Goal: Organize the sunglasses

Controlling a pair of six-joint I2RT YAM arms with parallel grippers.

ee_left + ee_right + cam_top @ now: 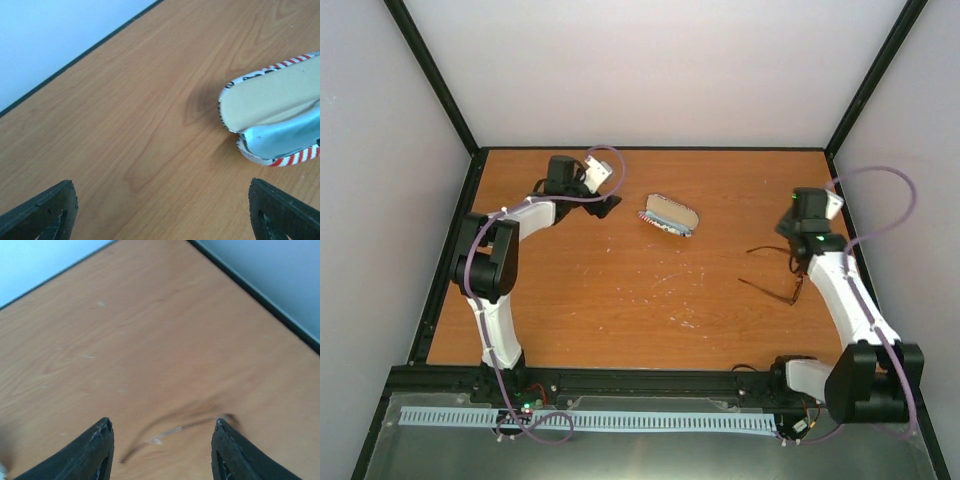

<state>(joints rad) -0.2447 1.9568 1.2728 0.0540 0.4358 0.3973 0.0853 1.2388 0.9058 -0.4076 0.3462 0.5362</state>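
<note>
The bridge (800,277) of the sunglasses, halfway between the two lenses, is to be reached next by my right gripper, which should close there.
The sunglasses (782,275) lie unfolded on the right of the table, thin dark frame, temple arms pointing left. My right gripper (797,250) hovers over their far temple arm and is open. In the right wrist view one blurred temple arm (172,427) runs on the wood between the spread fingers of the right gripper (162,423). The oval flag-patterned case (669,215) lies open at the table's centre back. My left gripper (605,207) is just left of it, open and empty. In the left wrist view the case (270,100) holds a light blue cloth (285,136), up and right of the left gripper (160,215).
Black frame rails run along the table's back and side edges (650,150). The wall is close behind both grippers. Bare wood (620,300) fills the middle and front. The arm bases stand at the near edge.
</note>
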